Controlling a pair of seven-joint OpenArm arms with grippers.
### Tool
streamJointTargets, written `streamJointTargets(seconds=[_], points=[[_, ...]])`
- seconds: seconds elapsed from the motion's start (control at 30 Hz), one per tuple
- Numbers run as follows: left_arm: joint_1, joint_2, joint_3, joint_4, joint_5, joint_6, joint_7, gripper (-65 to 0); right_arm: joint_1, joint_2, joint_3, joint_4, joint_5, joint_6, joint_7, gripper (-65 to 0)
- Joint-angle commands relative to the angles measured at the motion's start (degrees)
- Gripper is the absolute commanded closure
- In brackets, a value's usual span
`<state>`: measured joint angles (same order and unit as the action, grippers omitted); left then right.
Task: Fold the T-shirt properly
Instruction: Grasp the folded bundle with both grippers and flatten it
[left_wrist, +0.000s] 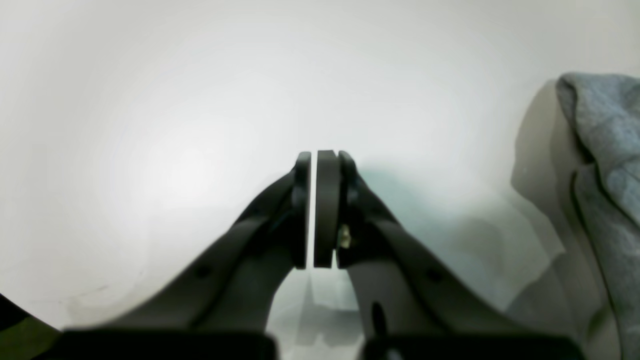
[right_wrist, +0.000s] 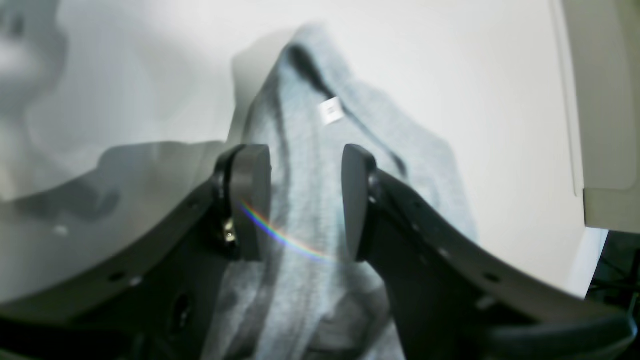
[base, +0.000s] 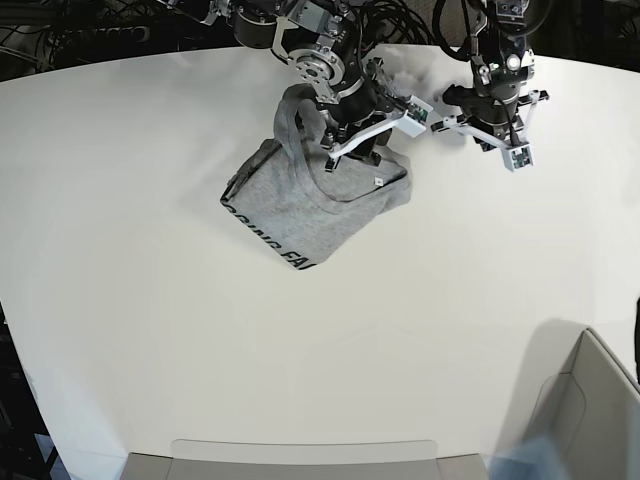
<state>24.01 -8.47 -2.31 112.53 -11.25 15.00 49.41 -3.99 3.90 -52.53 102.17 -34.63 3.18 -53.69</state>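
My right gripper is going to close above the heather-grey T-shirt without pinching it, then move to the side edge (base: 250, 168), near the corner where the black lettering starts.
The heather-grey T-shirt (base: 310, 210) lies crumpled on the white table (base: 150, 200), with black lettering along its lower-left edge. One part bunches up towards the right arm. My right gripper (base: 350, 150) is open just over the shirt's upper part. In the right wrist view the shirt (right_wrist: 310, 165) with its small white label fills the gap between the spread fingers (right_wrist: 250, 200) of the gripper (right_wrist: 305, 200); no grip shows. My left gripper (left_wrist: 315, 210) is shut and empty over bare table, with the shirt (left_wrist: 605, 150) off to its right. In the base view the left gripper (base: 488, 112) is right of the shirt.
A grey box (base: 590, 400) stands at the front right corner, and the front tray's pale edge shows in the right wrist view (right_wrist: 600, 100). A flat grey tray (base: 300, 460) lies along the front edge. Cables (base: 90, 30) hang behind the table.
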Motion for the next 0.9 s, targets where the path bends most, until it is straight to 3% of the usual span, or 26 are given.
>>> streamJointTargets(seconds=[0.0, 0.1, 0.27, 0.37, 0.47, 0.6, 0.87], points=[[-0.8, -0.4, -0.1, 1.1, 0.5, 0.2, -1.1, -2.0, 0.8, -1.0, 0.3, 1.5, 0.1, -0.5, 1.1, -23.4], [-1.6, -0.4, -0.1, 1.1, 0.5, 0.2, -0.8, -2.0, 1.7, -1.0, 1.4, 4.1, 3.7, -1.5, 1.1, -21.3], [-2.1, -0.4, 0.3, 1.1, 0.5, 0.0, -1.1, -2.0, 1.9, -1.0, 13.0, 7.9, 12.2, -11.0, 2.0, -6.8], [-3.3, -0.3, 0.5, 1.3, 0.5, -0.3, -1.2, -1.8, 1.1, 0.7, 19.8, 8.7, 16.7, -11.3, 3.5, 0.0], [-4.9, -0.3, 1.7, 2.1, 0.4, -0.4, -1.2, -1.8, 0.3, 3.7, 22.6, 9.3, 21.2, -11.2, 3.4, 0.0], [-5.3, -0.5, 9.6, 3.7, 0.5, -0.4, -1.2, -1.8, -1.4, 7.4, 26.0, 10.2, 26.1, -11.2, 3.7, 0.0], [-8.1, -0.6, 24.8, 3.5, 0.7, -0.4, -1.2, -1.8, -3.0, 9.4, 34.9, 7.5, 36.0, -11.0, 3.5, 0.0]])
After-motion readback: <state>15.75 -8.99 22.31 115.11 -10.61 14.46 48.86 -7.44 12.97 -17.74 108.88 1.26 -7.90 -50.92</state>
